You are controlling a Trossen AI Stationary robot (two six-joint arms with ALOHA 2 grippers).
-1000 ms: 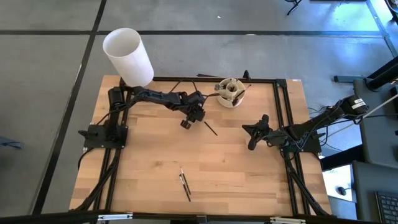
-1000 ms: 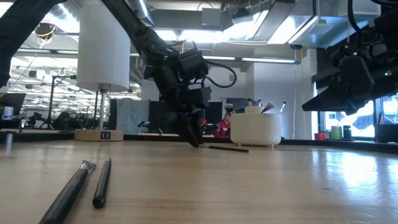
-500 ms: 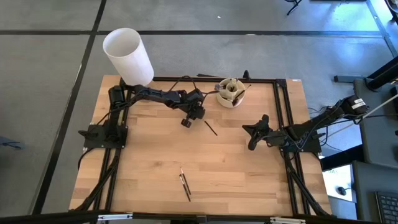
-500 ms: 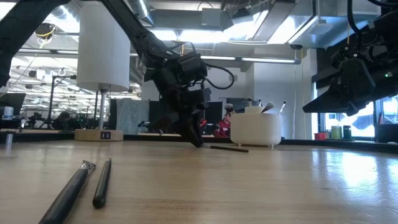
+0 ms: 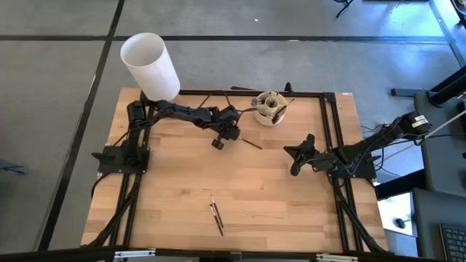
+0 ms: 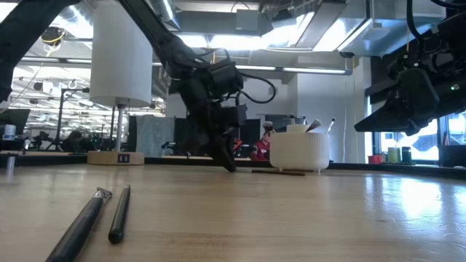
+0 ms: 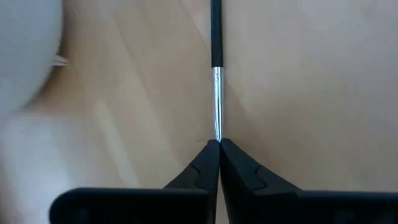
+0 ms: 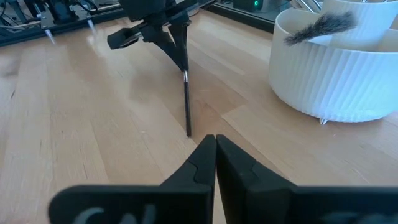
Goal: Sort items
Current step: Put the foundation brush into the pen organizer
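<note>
I will release the thin black-handled stick from my left gripper inside the round beige cup [image 5: 263, 108] by the cup's side nearest my left arm's base. The stick now lies on the table.
My left gripper [image 5: 233, 135] is shut on a thin stick [image 5: 252, 143] with a black handle and a silver section, which lies on the table just near the round beige cup [image 5: 271, 107]. The low view shows the stick [image 6: 277, 172] running from the gripper toward the cup [image 6: 300, 151]. Two more sticks [image 5: 215, 215] lie side by side close to the near edge. My right gripper [image 5: 288, 151] hovers shut to the right of the held stick, touching nothing. A dark bristle brush [image 8: 320, 25] stands in the cup. My left gripper pinches the stick's silver end [image 7: 217, 127] between its two fingertips. The fingers slant down from the table's left and run along the stick. The stick reaches away from the tips, its black handle [image 7: 216, 31] lying on the table.
A tall white cylinder [image 5: 149, 65] stands at the far left corner. A black frame [image 5: 328, 102] runs along the far and side edges. Bare wood lies between the held stick and the two near sticks [image 6: 102, 215].
The held stick has turned about on the table: its free end has swung toward the far edge and the cup, while the gripped silver end stayed at the left fingertips. The left gripper has shifted slightly toward the far edge.
</note>
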